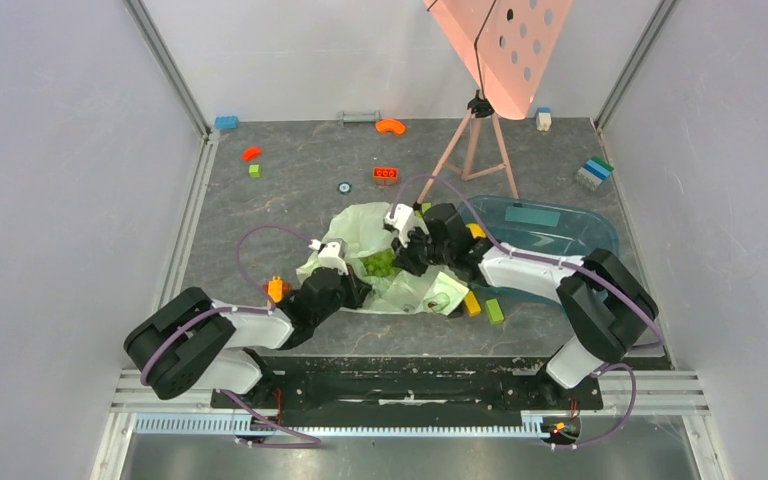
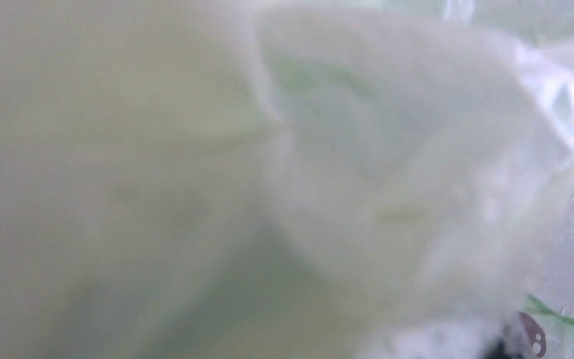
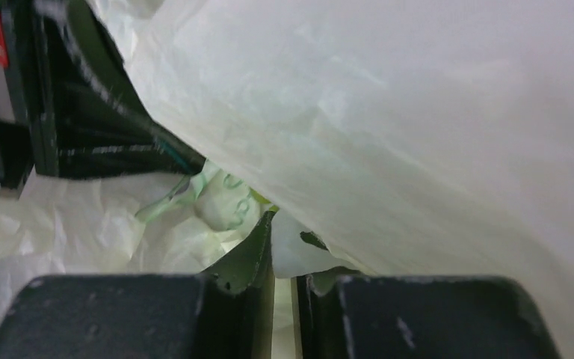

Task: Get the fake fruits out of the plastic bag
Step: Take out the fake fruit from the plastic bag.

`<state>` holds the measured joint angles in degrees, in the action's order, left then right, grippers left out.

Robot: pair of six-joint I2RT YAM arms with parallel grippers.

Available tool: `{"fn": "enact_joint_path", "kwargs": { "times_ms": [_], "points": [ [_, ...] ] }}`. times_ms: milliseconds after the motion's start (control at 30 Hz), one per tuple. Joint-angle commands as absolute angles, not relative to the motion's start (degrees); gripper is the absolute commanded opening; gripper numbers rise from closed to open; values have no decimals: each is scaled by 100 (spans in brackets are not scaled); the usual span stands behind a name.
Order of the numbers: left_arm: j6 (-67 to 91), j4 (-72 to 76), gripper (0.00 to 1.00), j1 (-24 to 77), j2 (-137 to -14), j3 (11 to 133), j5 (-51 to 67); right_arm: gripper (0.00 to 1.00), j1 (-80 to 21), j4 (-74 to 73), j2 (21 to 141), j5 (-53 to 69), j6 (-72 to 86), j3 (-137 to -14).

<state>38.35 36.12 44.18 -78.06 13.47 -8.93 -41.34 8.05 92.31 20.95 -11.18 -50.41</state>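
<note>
I have a fold of the plastic bag beside the green cluster pinched in my right gripper, so next I open its fingers and grip the fruit itself [image 1: 380, 263] before lifting.
The pale-green plastic bag [image 1: 365, 228] lies crumpled at the table's middle. A bumpy green cluster of fake fruit [image 1: 380, 264] shows at the bag's mouth, between the two grippers. My right gripper [image 1: 412, 252] is at the bag's right side. In the right wrist view its fingers [image 3: 284, 239] stand almost together with a fold of bag film [image 3: 418, 112] pinched between them. My left gripper [image 1: 352, 290] is at the bag's near left edge, its fingers hidden. The left wrist view is filled by blurred bag film [image 2: 344, 149]. A small yellow piece [image 1: 475, 231] shows by the right wrist.
A teal-blue tray [image 1: 580, 235] stands right of the bag. A pink perforated board on a tripod [image 1: 475, 150] stands behind. A yellow brick [image 1: 472, 303] and a green brick [image 1: 495, 311] lie near the bag's front right. A red brick [image 1: 386, 175] lies behind it.
</note>
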Motion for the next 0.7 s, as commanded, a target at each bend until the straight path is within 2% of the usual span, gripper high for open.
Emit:
{"fn": "enact_joint_path", "kwargs": {
  "times_ms": [0, 167, 300, 400, 467, 567, 667],
  "points": [
    [3828, 3780, 2, 4447, -7731, 1433, -1088, 13, -4406, 603, 8991, 2101, -1224, -4622],
    [3828, 3779, 2, 4447, -7768, 1441, -1099, 16, -4674, 492, 8950, 1637, -1297, -4389],
    [3828, 3779, 2, 4447, -7808, 1459, -1093, 25, -4704, 485, 8793, 1398, -1297, -4436],
    [3817, 3787, 2, 4445, -7829, 1468, -1091, 44, -4702, 504, 8635, 1277, -1284, -4494],
    [3816, 3788, 2, 4446, -7832, 1467, -1092, 51, -4702, 558, 8523, 1189, -1206, -4509],
    [3799, 3796, 2, 4447, -7867, 1480, -1062, 55, -4702, 697, 8315, 1027, -1022, -4493],
    [3726, 3797, 2, 4447, -7901, 1511, -982, 54, -4702, 829, 8099, 795, -798, -4453]
  ]
}}
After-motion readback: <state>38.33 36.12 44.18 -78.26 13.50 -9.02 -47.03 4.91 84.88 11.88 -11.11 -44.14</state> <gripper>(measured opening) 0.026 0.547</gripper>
